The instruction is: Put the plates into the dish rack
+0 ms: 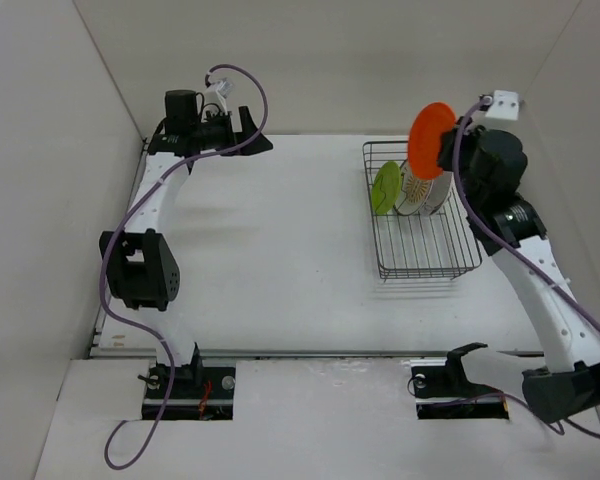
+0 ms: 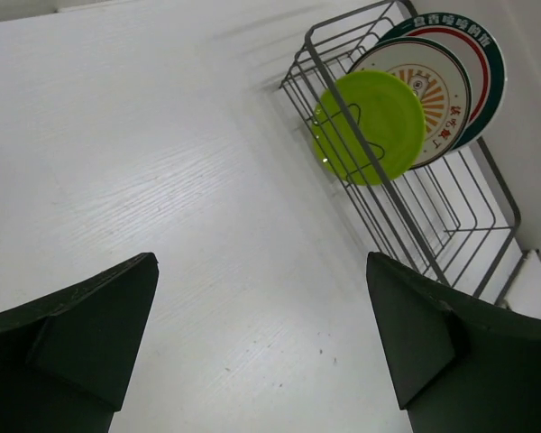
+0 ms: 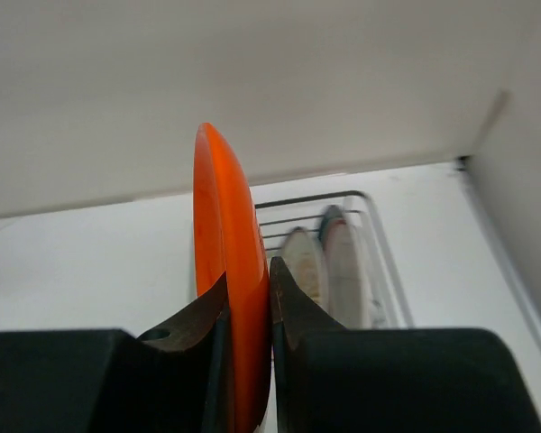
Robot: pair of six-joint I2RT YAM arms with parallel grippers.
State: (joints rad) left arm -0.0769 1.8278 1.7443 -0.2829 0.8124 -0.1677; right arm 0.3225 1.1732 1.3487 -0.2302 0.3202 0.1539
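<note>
My right gripper is going to set the orange plate, now held above the rack's far end, down in the rack (image 1: 401, 188) between the lime-green plate and the sunburst plate.
My right gripper (image 1: 448, 148) is shut on the orange plate (image 1: 429, 127) and holds it on edge in the air above the far end of the black wire dish rack (image 1: 430, 255); the plate (image 3: 224, 271) sits between the right fingers (image 3: 293, 311). In the rack stand the lime-green plate (image 1: 385, 187), the sunburst plate (image 1: 416, 190) and the green-rimmed white plate (image 1: 438, 192), all upright. The left wrist view shows them too: lime-green plate (image 2: 371, 126), sunburst plate (image 2: 437, 90), rimmed plate (image 2: 487, 63). My left gripper (image 1: 242, 130) is open and empty at the far left, near the back wall.
White walls close the table on the left, back and right. The rack (image 2: 433, 225) has free slots at its near end. The arm bases sit at the table's front edge.
</note>
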